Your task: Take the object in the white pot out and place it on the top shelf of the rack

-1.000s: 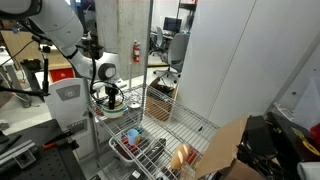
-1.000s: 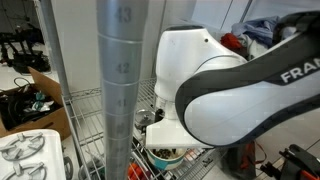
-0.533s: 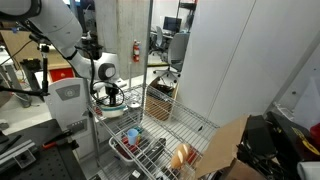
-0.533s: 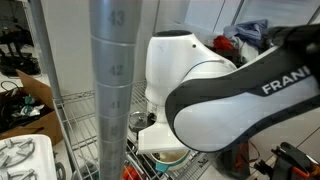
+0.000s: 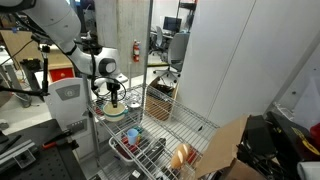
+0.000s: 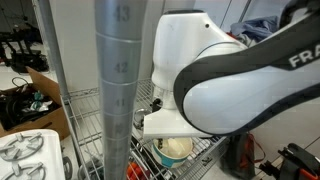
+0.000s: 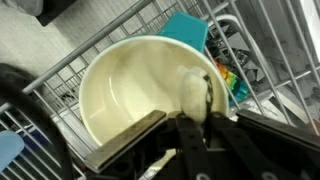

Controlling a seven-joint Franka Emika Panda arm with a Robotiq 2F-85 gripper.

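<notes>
The robot's gripper should release the pale cream object, now down inside the white pot, on the wires (image 5: 161, 138) between the blue cup and the tan item.
The white pot (image 7: 100, 70) stands on a wire shelf of the rack (image 6: 118, 90). It is round and shallow, with a yellowish inside. My gripper (image 7: 200, 116) reaches down into it and is shut on a pale cream, rounded object (image 7: 188, 85) by the pot's right wall. In both exterior views the arm hangs over the pot (image 5: 108, 110) (image 6: 172, 150), with the gripper (image 5: 113, 96) at its mouth, and a bit of the object shows in one of them. The rack's top shelf is clearly in view.
On a lower shelf sits a basket (image 5: 130, 142) with red, teal and coloured items (image 7: 228, 78). A cardboard box (image 5: 160, 100) and a large white panel (image 5: 240, 60) stand behind the rack. A thick rack post blocks much of one exterior view.
The jaws have closed on the pale object inside the pot. The arm has shifted a little, so more of the pot shows beneath it.
</notes>
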